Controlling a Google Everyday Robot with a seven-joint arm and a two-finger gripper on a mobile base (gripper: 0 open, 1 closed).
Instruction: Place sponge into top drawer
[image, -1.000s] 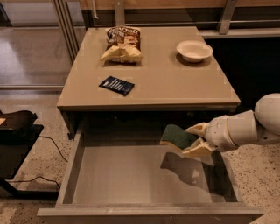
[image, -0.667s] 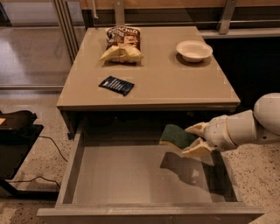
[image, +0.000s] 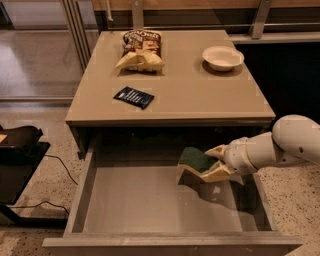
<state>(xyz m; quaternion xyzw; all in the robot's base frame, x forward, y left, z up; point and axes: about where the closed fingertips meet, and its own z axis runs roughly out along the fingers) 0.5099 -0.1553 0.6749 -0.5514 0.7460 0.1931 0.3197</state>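
I need to release the sponge on the drawer's grey bottom near the table (image: 189, 175), mid-width.
The sponge (image: 194, 159), dark green on top with pale yellow foam beneath, is held in my gripper (image: 214, 162) over the right part of the open top drawer (image: 135, 200). The gripper reaches in from the right on a white arm and is shut on the sponge's right end. The sponge hangs a little above the drawer's flat grey bottom and casts a shadow on it. The drawer is pulled out wide below the table.
On the beige table top (image: 200, 95) lie a flat dark blue packet (image: 133, 97), a chip bag (image: 140, 50) and a white bowl (image: 222, 57). A black stand (image: 20, 150) with cables sits on the floor at left.
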